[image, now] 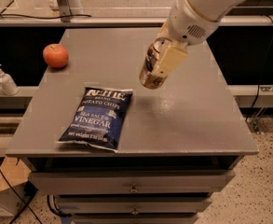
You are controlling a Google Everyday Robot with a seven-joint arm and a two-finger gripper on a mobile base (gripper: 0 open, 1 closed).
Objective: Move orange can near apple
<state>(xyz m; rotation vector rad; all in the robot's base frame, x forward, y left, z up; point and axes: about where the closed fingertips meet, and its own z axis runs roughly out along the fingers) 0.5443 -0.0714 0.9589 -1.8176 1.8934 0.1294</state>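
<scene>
My gripper is going to set the orange can down on the bare grey tabletop (76,73) beside the apple, beyond the bag of chips. The can is now lifted off the tabletop.
The apple (55,55) is round and red-orange and sits near the far left edge of the grey table (192,120). My gripper (160,65) hangs over the middle of the table, to the right of the apple. It is shut on the orange can (151,69), a coppery can held tilted and lifted off the tabletop. A pale finger (169,59) covers much of the can's right side.
A dark blue bag of salt and vinegar chips (98,118) lies flat on the table's front left, between can and front edge. A white pump bottle (4,80) stands on a shelf left of the table. Drawers sit under the tabletop.
</scene>
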